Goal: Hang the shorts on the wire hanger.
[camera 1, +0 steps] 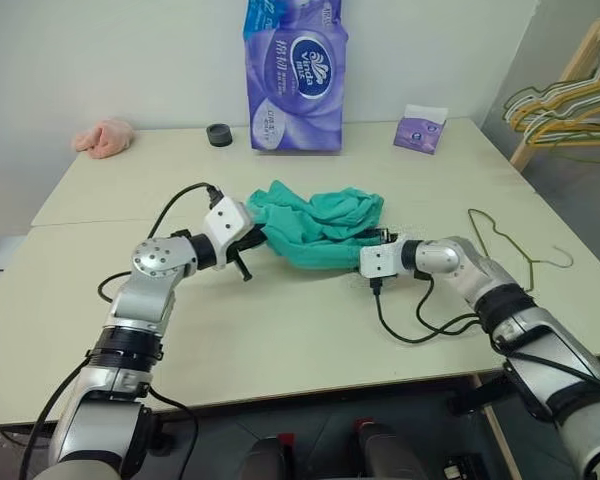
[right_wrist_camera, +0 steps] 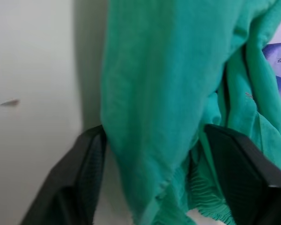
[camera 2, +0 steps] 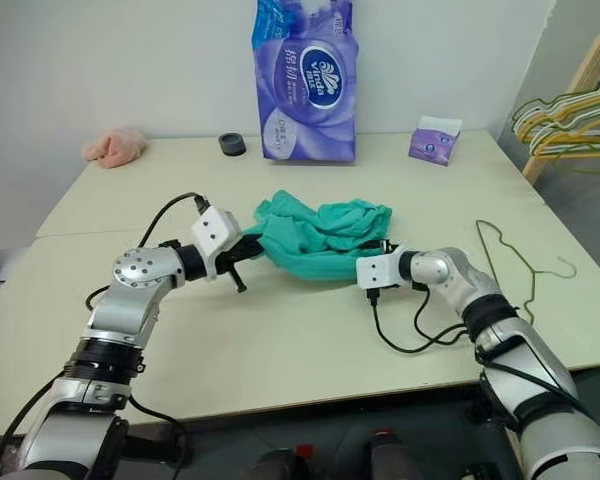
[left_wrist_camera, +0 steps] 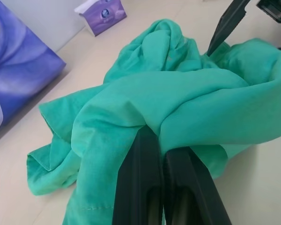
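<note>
The robot's left gripper pinches a middle fold of the bunched shorts, so it should open and grab the leg end (left_wrist_camera: 91, 201) before both grippers pull the shorts flat.
The teal-green shorts (camera 1: 320, 225) lie bunched in the middle of the table, with their left end lifted. My left gripper (camera 1: 257, 238) is shut on that left edge, and the cloth drapes over its closed fingertips (left_wrist_camera: 150, 140). At the shorts' right end my right gripper (camera 1: 378, 238) is open, its two fingers (right_wrist_camera: 82, 178) standing either side of a hanging fold of the cloth. The thin olive wire hanger (camera 1: 510, 245) lies flat on the table to the right of my right arm, apart from the shorts.
At the table's back stand a tall purple tissue pack (camera 1: 293, 75), a small purple tissue box (camera 1: 421, 128), a black ring (camera 1: 219, 135) and a pink cloth (camera 1: 105, 137). A wooden rack with several hangers (camera 1: 570, 100) stands past the right edge. Black cables trail on the table by both arms.
</note>
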